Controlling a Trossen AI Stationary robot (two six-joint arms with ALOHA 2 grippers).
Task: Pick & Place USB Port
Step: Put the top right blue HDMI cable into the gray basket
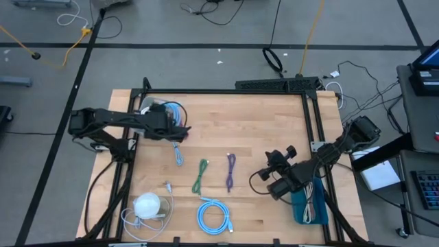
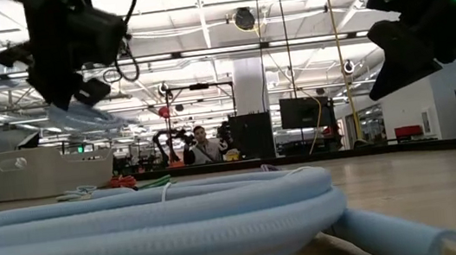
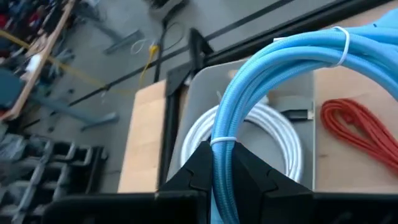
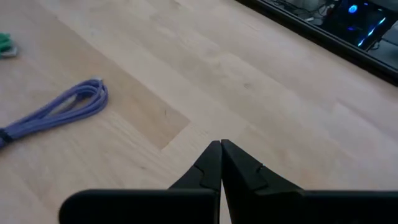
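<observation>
Next, my left gripper lets go of the blue coiled cable on top of the white cable coil (image 1: 159, 112) (image 3: 254, 138) in the pale bin.
My left gripper (image 1: 175, 128) (image 3: 222, 149) hangs over the pale bin (image 3: 205, 81) at the table's far left corner, shut on a bright blue coiled cable (image 3: 280, 56) (image 1: 175, 110). A white cable coil (image 3: 273, 124) lies in the bin, and a red cable (image 3: 357, 127) lies on the wood beside it. My right gripper (image 1: 273, 163) (image 4: 221, 146) is shut and empty above bare wood toward the table's right, with a purple cable (image 4: 59, 112) (image 1: 230, 171) lying off to its left. My left gripper pinches the blue cable's bundled strands between its two fingers, right at a white tie (image 3: 222, 142). The fingers lie across the bundle and slant down from above. The coil is lifted clear and arches away from the fingers over the bin.
On the table lie a short pale-blue cable (image 1: 180, 154), a green cable (image 1: 201, 175), a light-blue coil (image 1: 214, 214) that fills the low view's foreground (image 2: 153, 224), and a white coil (image 1: 147, 206). A blue bin (image 1: 305, 206) with cables stands at the right edge.
</observation>
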